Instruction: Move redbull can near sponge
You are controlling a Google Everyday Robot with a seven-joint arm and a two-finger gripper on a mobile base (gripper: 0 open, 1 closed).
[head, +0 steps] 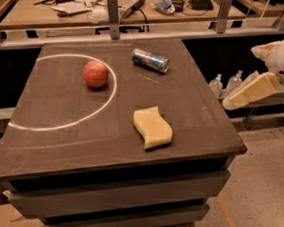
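My gripper needs to go to the redbull can next and close on the can's end (162, 64) that faces the small bottles.
The redbull can (150, 60) lies on its side near the far edge of the dark table (61, 106), blue and silver. The pale yellow sponge (152, 127) with wavy edges lies flat near the table's front right, well apart from the can. My gripper (244, 94) hangs in the air off the table's right edge, level with the gap between can and sponge. It touches neither of them and holds nothing that I can see.
An orange-red ball (95, 73) sits inside a white chalk circle (60, 125) on the table's left half. A cluttered workbench (114, 9) with metal posts runs behind the table. Small bottles (227, 84) stand on a low shelf to the right, under my gripper.
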